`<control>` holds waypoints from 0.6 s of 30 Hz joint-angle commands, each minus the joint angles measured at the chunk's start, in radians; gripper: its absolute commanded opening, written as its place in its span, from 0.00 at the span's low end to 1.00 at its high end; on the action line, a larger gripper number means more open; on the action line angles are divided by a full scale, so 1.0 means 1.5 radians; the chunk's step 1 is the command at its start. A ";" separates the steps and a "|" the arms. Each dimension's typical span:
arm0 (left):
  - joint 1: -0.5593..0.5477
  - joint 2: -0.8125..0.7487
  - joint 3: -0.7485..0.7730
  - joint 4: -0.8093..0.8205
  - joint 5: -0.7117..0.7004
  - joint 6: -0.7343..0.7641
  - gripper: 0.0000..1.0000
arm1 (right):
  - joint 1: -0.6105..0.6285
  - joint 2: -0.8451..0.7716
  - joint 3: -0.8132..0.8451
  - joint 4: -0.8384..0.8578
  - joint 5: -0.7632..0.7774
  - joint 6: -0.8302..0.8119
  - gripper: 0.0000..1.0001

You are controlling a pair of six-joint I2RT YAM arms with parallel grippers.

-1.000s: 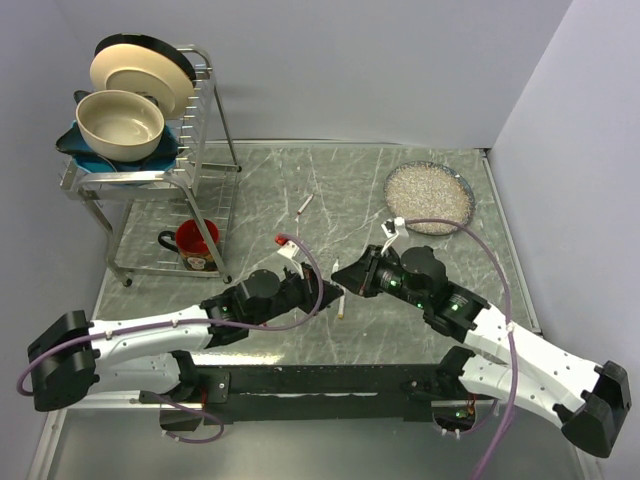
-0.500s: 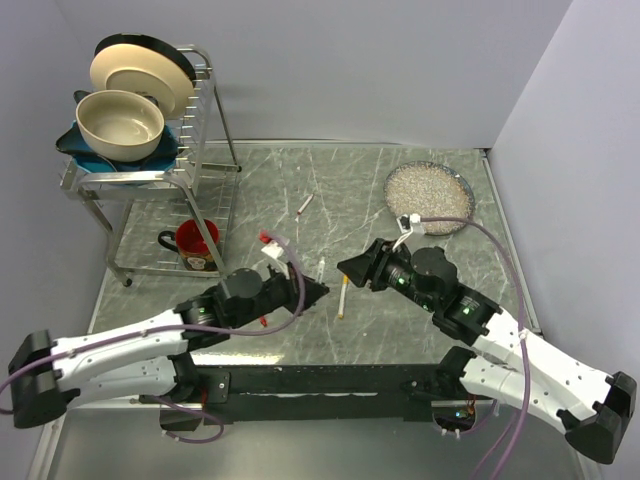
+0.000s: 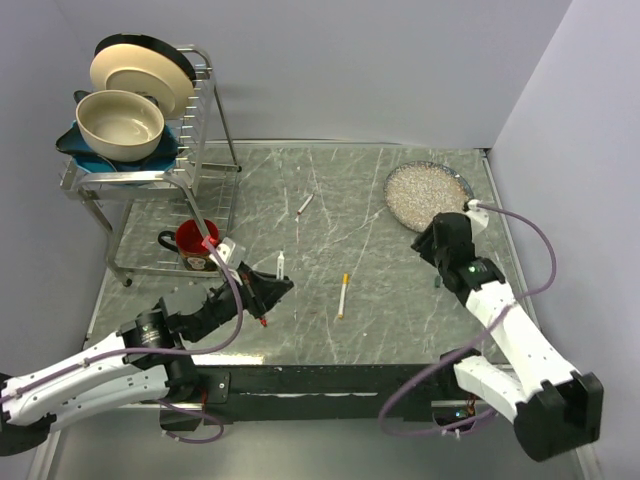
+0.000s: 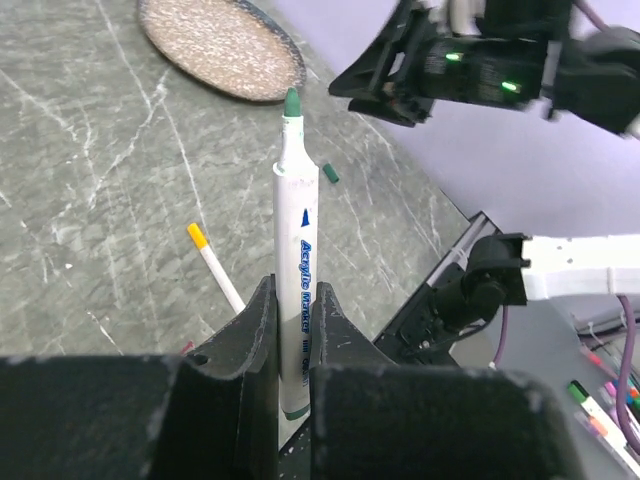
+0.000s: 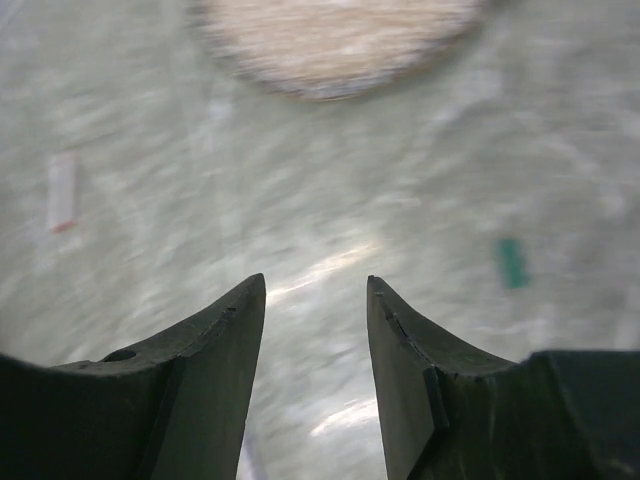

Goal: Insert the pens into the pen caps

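The green cap is lying in front of the plate. My right gripper goes to it next and closes on the green cap's sides [image 3: 437, 282] [image 5: 512, 263].
My left gripper [image 4: 295, 292] [image 3: 270, 287] is shut on a white pen [image 4: 297, 260] [image 3: 281, 266] whose bare green tip points up. A second pen [image 3: 342, 297] [image 4: 217, 272] with a yellow cap on its end lies on the table at the centre. A third pen [image 3: 305, 204] [image 5: 62, 190] lies further back. The green cap [image 5: 511, 262] [image 4: 329, 173] [image 3: 436, 285] lies on the table by my right arm. A small red cap [image 3: 263, 322] lies under the left gripper. My right gripper [image 5: 315, 288] [image 3: 428, 243] is open with nothing in it, above the table near the plate.
A dark plate of pale grains [image 3: 428, 195] [image 5: 335, 40] sits at the back right. A wire dish rack [image 3: 205, 150] with bowls and plates stands at the back left, and a red mug [image 3: 195, 240] sits under it.
Both arms have drawn apart from the centre. The right gripper opened and swung back right toward the plate. The left arm pulled back left with its pen. The yellow-capped pen stays on the table.
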 commanded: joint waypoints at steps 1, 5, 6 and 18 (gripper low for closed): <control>0.002 0.009 0.015 -0.017 0.053 0.031 0.01 | -0.079 0.087 0.013 -0.039 0.044 -0.069 0.53; 0.001 0.039 0.028 -0.027 0.046 0.029 0.01 | -0.122 0.212 0.023 -0.029 0.015 -0.108 0.51; 0.001 0.048 0.029 -0.028 0.046 0.029 0.01 | -0.133 0.228 0.028 -0.027 0.003 -0.114 0.51; 0.000 0.012 0.022 -0.034 0.014 0.016 0.01 | -0.198 0.340 0.040 -0.003 -0.110 -0.181 0.43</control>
